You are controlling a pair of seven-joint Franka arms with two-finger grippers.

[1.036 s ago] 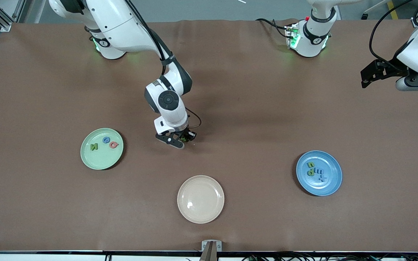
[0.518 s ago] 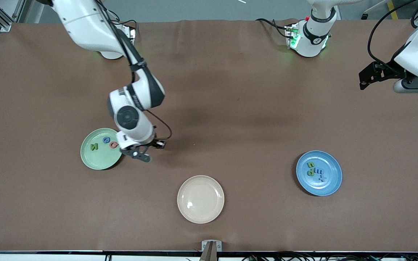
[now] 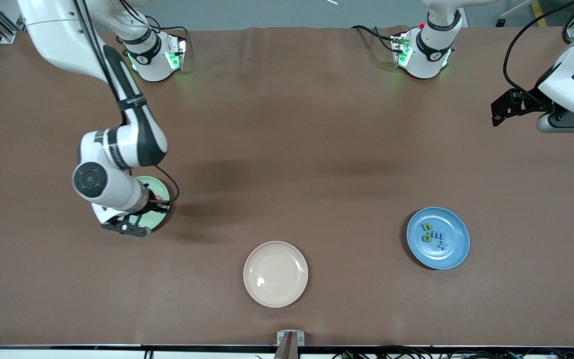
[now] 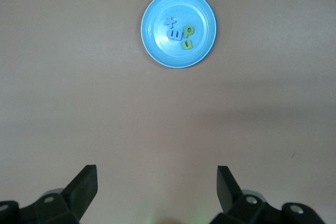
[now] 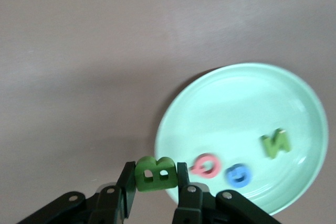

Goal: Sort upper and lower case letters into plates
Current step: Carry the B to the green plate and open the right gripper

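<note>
The robot's right gripper will let go of the green letter B, now over the mint plate's rim, on the mint green plate's empty part (image 3: 147,215) (image 5: 230,123), opposite the blue G.
My right gripper (image 5: 155,171) is shut on a green letter B (image 5: 155,174) and hangs over the rim of the pale mint green plate (image 5: 236,103). In that plate lie a pink Q (image 5: 206,165), a blue G (image 5: 239,174) and a green N (image 5: 276,144). In the front view the right gripper (image 3: 132,223) and its wrist hide most of the mint plate (image 3: 161,192). The blue plate (image 3: 454,249) holds several small blue and green letters (image 4: 181,34). My left gripper (image 4: 156,187) is open and empty, high over the left arm's end of the table (image 3: 503,107).
A cream-beige plate (image 3: 275,273) with nothing in it lies nearer the front camera, between the mint and blue plates. The brown table (image 3: 317,149) is bare around them. The arm bases (image 3: 424,50) stand at the back edge.
My right arm has swung from the table's middle toward the right arm's end, carrying the green B, and now hangs over the mint plate. The left arm has barely moved.
</note>
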